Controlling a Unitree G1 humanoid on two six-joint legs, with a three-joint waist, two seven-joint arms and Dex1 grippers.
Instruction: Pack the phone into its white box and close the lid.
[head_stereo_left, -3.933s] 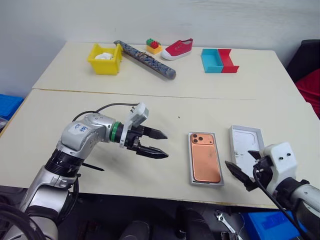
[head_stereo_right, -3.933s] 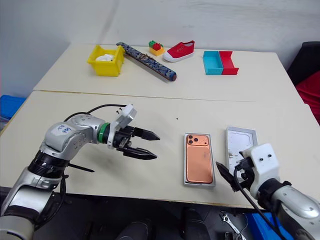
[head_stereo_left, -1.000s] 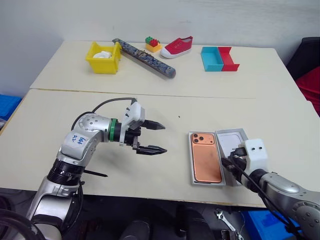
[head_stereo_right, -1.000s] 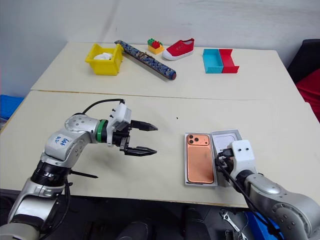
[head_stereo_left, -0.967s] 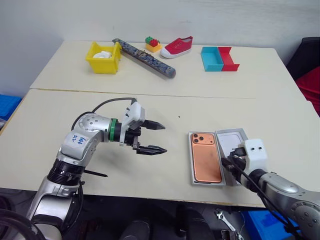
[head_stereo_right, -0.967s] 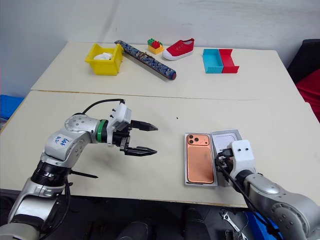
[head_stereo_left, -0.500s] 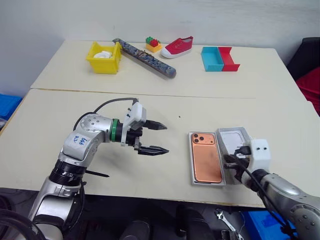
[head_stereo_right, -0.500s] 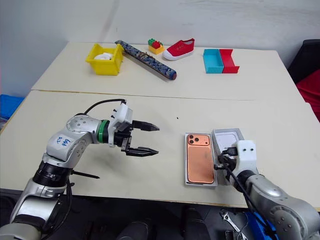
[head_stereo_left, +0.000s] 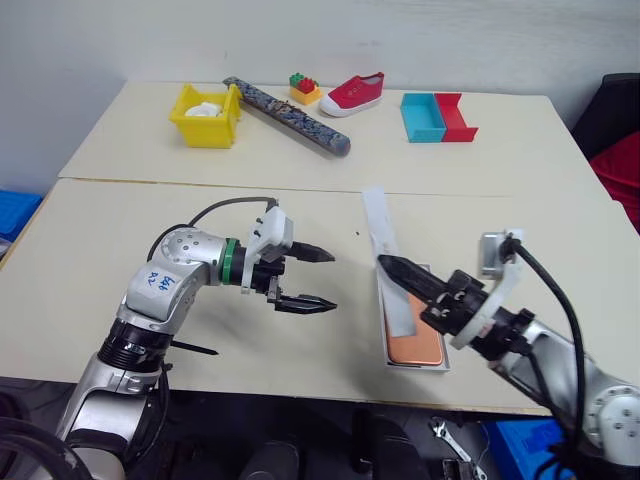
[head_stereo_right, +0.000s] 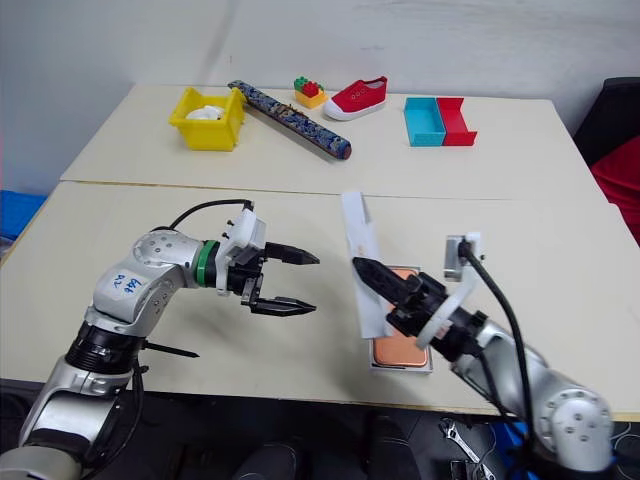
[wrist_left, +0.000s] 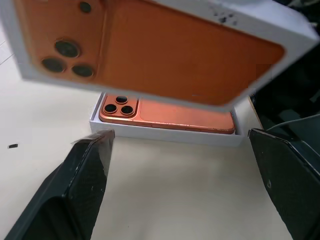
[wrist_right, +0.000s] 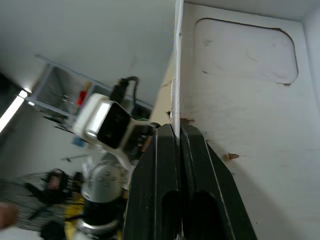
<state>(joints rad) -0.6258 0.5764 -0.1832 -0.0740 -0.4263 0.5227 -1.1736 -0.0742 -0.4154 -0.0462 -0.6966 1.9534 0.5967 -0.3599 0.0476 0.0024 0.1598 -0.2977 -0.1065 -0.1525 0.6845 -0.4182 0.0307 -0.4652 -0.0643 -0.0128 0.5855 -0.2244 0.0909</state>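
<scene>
My right gripper will let go of the lid, and I will leave it against the side of the white box (head_stereo_left: 379, 311) that faces my left gripper.
The orange-copper phone (head_stereo_left: 418, 345) lies face down in the white box (wrist_left: 165, 134) near the table's front edge. Above its left side the lid (head_stereo_left: 380, 240) hangs tilted up on edge, clear of the table. My right gripper (head_stereo_left: 388, 264) is shut on one wall of the lid; the right wrist view shows both fingers (wrist_right: 167, 165) pinching that wall beside the lid's white floor (wrist_right: 240, 100). In the left wrist view, the lid's outer face (wrist_left: 165, 50) carries an orange phone picture. My left gripper (head_stereo_left: 325, 280) stands open and empty to the left of the box, pointing at it.
On the far table stand a yellow bin (head_stereo_left: 207, 115), a patterned tube (head_stereo_left: 290, 117), toy bricks (head_stereo_left: 305, 88), a red shoe (head_stereo_left: 353, 95) and blue and red trays (head_stereo_left: 438, 118). A seam (head_stereo_left: 250, 185) separates the two tables.
My right gripper has shut on the lid's wall, lifted it off the table to the right of the box, and swung it left over the phone. The left arm has stayed still.
</scene>
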